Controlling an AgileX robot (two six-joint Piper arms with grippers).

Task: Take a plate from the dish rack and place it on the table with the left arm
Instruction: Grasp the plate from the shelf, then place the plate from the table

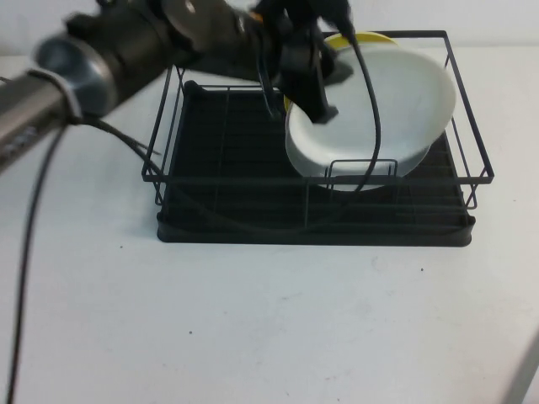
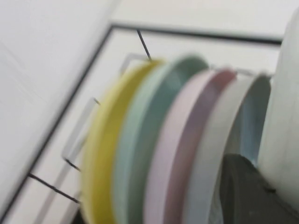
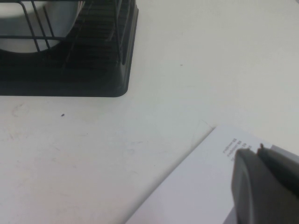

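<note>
The robot's left gripper will release the white plate, now tilted up in the rack, on the bare table [image 1: 297, 340] in front of the middle of the dish rack.
The black wire dish rack [image 1: 238, 178] stands at the back middle of the white table [image 1: 253, 320]. My left arm reaches in from the left. The left gripper [image 1: 308, 94] is shut on the left rim of the white plate [image 1: 383, 105], which tilts up in the rack's right half. In the left wrist view one black finger [image 2: 247, 191] lies against the white plate [image 2: 285, 116], between it and a pale grey plate [image 2: 212, 154]. My right gripper [image 3: 259, 154] is shut and empty, low over a white sheet, right of the rack.
Yellow [image 2: 100, 140], green [image 2: 140, 135] and pink [image 2: 180, 140] plates stand on edge behind the grey one. The yellow rim [image 1: 364, 38] shows above the white plate. A printed white sheet [image 3: 196, 186] lies on the table near the rack's corner [image 3: 119, 84].
</note>
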